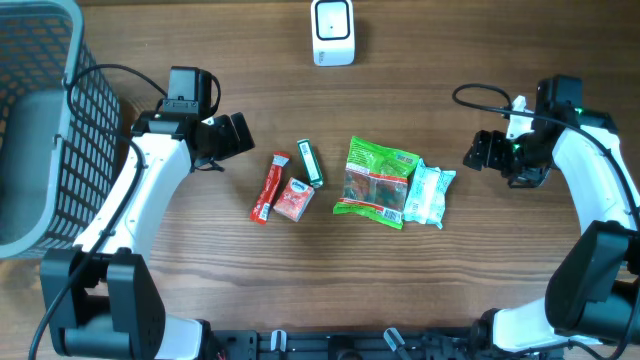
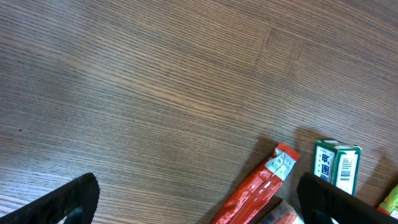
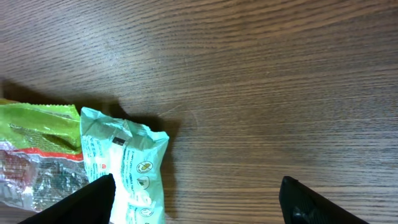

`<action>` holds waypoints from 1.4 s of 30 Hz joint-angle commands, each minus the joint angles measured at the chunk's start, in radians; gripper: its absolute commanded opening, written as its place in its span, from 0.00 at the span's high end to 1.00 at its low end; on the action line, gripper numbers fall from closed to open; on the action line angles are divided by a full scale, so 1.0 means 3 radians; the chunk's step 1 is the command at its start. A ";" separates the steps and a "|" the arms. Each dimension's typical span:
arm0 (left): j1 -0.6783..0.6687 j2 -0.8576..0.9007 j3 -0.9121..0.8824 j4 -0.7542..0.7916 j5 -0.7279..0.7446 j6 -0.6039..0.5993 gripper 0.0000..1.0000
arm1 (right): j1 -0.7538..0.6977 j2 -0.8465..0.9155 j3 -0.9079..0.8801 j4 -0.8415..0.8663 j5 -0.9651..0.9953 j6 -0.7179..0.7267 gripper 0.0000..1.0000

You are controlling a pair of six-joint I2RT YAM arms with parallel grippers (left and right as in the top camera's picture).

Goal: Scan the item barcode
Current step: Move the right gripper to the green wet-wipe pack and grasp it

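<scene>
The pale teal packet is next for my right gripper, which should go to it and close on the packet's middle (image 1: 436, 185) (image 3: 138, 167), by the printed circles near its black mark.
Several packaged items lie mid-table: a red stick packet (image 1: 268, 187), a small red pack (image 1: 294, 199), a green box (image 1: 310, 162), a green bag (image 1: 378, 181) and a pale teal packet (image 1: 430, 194). The white scanner (image 1: 333, 32) stands at the far edge. My left gripper (image 1: 238, 135) hovers open left of the items; its wrist view shows the red stick (image 2: 258, 190) and the green box (image 2: 336, 165), barcode up, by the right finger (image 2: 336, 202). My right gripper (image 1: 478, 150) is open to the right of the teal packet (image 3: 127, 168), holding nothing.
A grey mesh basket (image 1: 40, 120) fills the far left corner. Bare wood lies between the scanner and the items. The green bag's edge (image 3: 37, 149) shows at the left of the right wrist view.
</scene>
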 commanded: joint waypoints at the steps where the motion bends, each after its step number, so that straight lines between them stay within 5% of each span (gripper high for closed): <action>1: 0.0006 0.0028 0.0011 -0.0003 -0.0018 0.0015 0.00 | 0.0009 0.0031 0.0033 -0.0027 -0.0271 0.0093 0.18; 11: 0.0006 0.0028 0.0011 -0.0003 -0.0018 0.0015 0.00 | 0.0392 0.0031 -0.0473 0.0429 -0.0491 0.0121 0.32; 25: 0.0006 0.0028 0.0011 -0.0003 -0.0018 0.0015 0.00 | 0.0439 0.0031 -0.1363 0.1508 -0.0738 0.0186 0.32; 32: 0.0006 0.0028 0.0011 -0.0003 -0.0018 0.0015 0.00 | 0.0439 0.0031 -0.1382 0.1521 -0.0738 0.0172 0.66; 35: 0.0006 0.0028 0.0011 -0.0003 -0.0018 0.0015 0.00 | 0.0399 0.0003 -0.1329 0.1441 -0.0759 -0.0001 0.91; 42: 0.0006 0.0028 0.0011 -0.0003 -0.0018 0.0015 0.00 | 0.0178 -0.0542 -0.0951 0.0868 -0.1044 0.0001 0.96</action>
